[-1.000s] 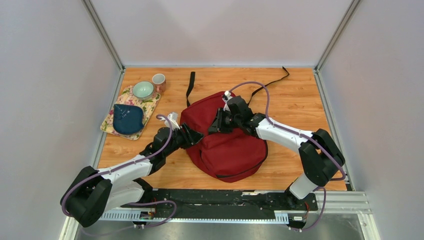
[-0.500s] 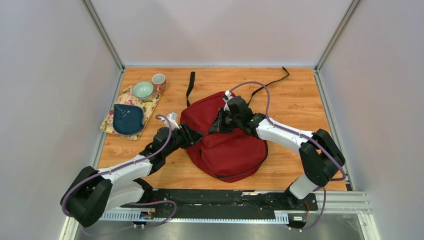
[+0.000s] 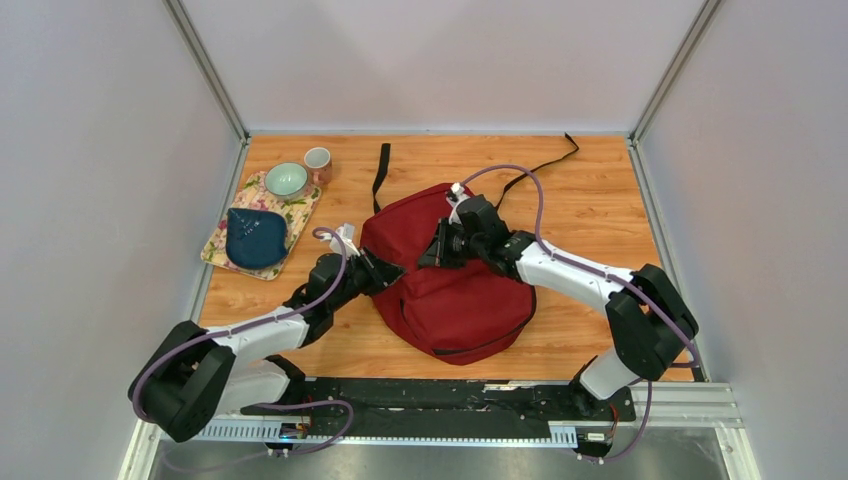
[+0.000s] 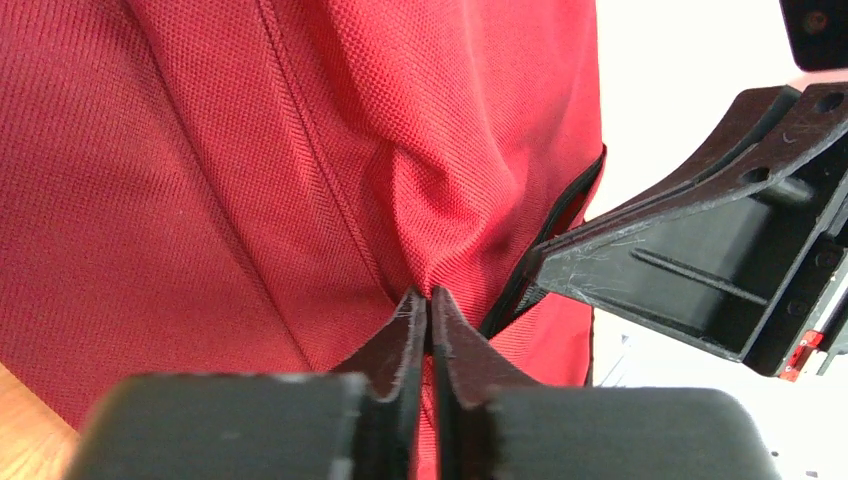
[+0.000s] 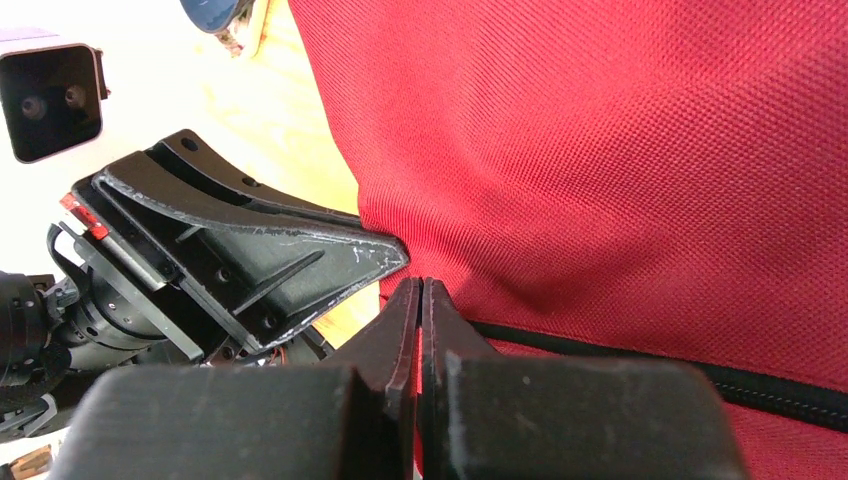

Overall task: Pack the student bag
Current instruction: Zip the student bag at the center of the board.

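Observation:
The robot's left gripper bunches a fold beside the zipper, close to the right gripper, so the left gripper needs to open and pinch the fabric at the zipper's near end (image 4: 489,326).
The student bag (image 3: 455,295), a dark red backpack, lies flat in the middle of the table. My left gripper (image 3: 386,268) is at the bag's left edge. In the left wrist view, that gripper (image 4: 428,296) is shut on a raised fold of the red fabric (image 4: 440,200), beside the black zipper (image 4: 560,215). My right gripper (image 3: 432,256) rests on top of the bag, facing the left one. Seen from the right wrist, this gripper (image 5: 420,287) is shut, pinching the edge of the red fabric just above the zipper (image 5: 620,355). The two grippers' tips are close together.
A floral mat (image 3: 303,205) at the left carries a dark blue pouch (image 3: 255,237) and a pale green bowl (image 3: 286,180). A small cup (image 3: 317,160) stands behind it. Black straps (image 3: 381,175) trail toward the back wall.
My left gripper has closed on a fold of the bag's fabric. The right gripper closed about half a second earlier and has stayed shut. Neither arm has moved much.

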